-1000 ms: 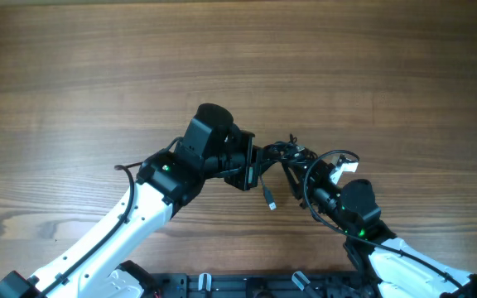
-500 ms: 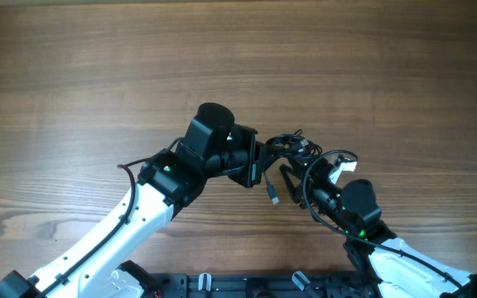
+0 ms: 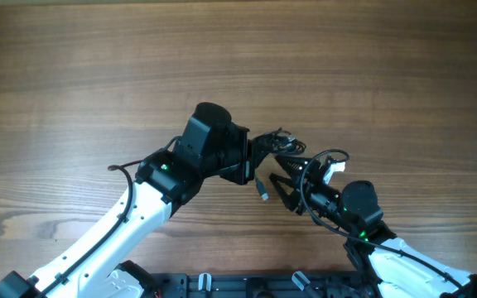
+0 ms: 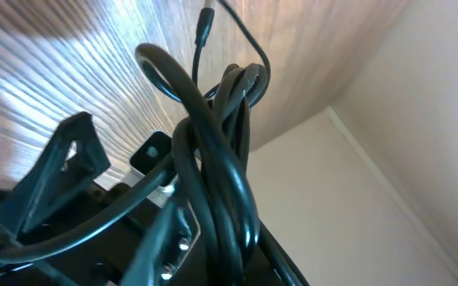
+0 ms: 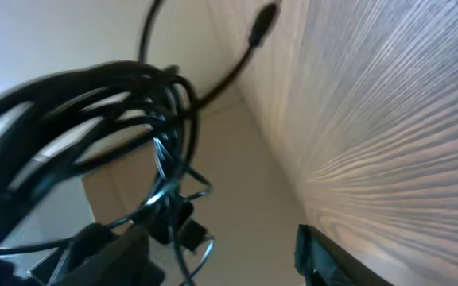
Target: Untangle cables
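The bundle sits off to one side of the right gripper's open fingers, so the robot's left gripper needs to turn the bundle before the right gripper takes the loops [image 3: 294, 148].
The cables [image 3: 277, 145] are a tangled bundle of thin black cords held just above the table between the two arms. My left gripper [image 3: 255, 157] is shut on the bundle; in the left wrist view the cords [image 4: 217, 159] rise out of its jaws [image 4: 213, 258] in a thick twisted loop. One loose end with a small plug [image 3: 263, 192] hangs down below the bundle. My right gripper [image 3: 286, 184] is open, its fingers spread just right of and below the bundle. In the right wrist view the bundle [image 5: 126, 103] sits beyond the open jaws [image 5: 221, 254], near the left finger.
The wooden table [image 3: 238, 58] stretches wide behind the arms. Thicker black wires loop over the right arm's wrist [image 3: 325, 178] next to a white tag [image 3: 333, 171]. The black base rail [image 3: 247, 285] runs along the front edge.
The left gripper has shifted the bundle slightly left and up. The right gripper has moved left toward the bundle and its fingers now show spread open.
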